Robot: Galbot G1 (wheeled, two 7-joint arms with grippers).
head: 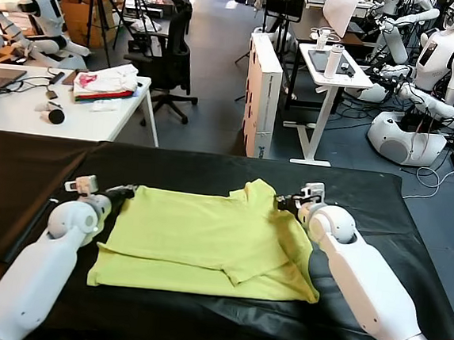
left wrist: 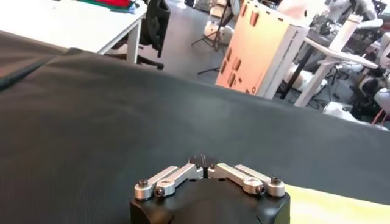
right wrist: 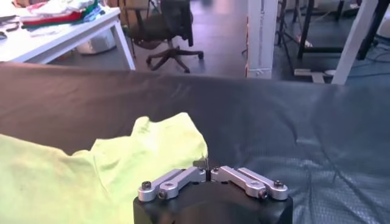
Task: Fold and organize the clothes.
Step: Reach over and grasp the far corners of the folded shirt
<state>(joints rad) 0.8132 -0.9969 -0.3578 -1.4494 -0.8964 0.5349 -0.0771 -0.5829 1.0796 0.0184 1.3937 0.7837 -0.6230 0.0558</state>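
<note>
Black cloth lies under my shut left gripper beside the T-shirt's far corner, so I should open it and take that corner (head: 141,192) before both grippers fold the T-shirt's edge over.
The light yellow-green T-shirt (head: 205,240) lies partly folded on the black-covered table (head: 36,169), with one flap laid across its whole width. My left gripper (head: 129,192) is shut at the shirt's far left corner. In the left wrist view its tips (left wrist: 204,162) sit over black cloth, and the shirt (left wrist: 341,210) shows only beside the gripper body. My right gripper (head: 281,200) is at the far right edge. In the right wrist view it (right wrist: 206,164) is shut right on the rim of the shirt (right wrist: 73,176).
Behind the table on the left, a white desk (head: 25,112) carries a stack of folded clothes (head: 105,82). An office chair (head: 173,54), a white upright box (head: 261,93), a standing desk (head: 331,72) and other robots (head: 425,84) stand farther back.
</note>
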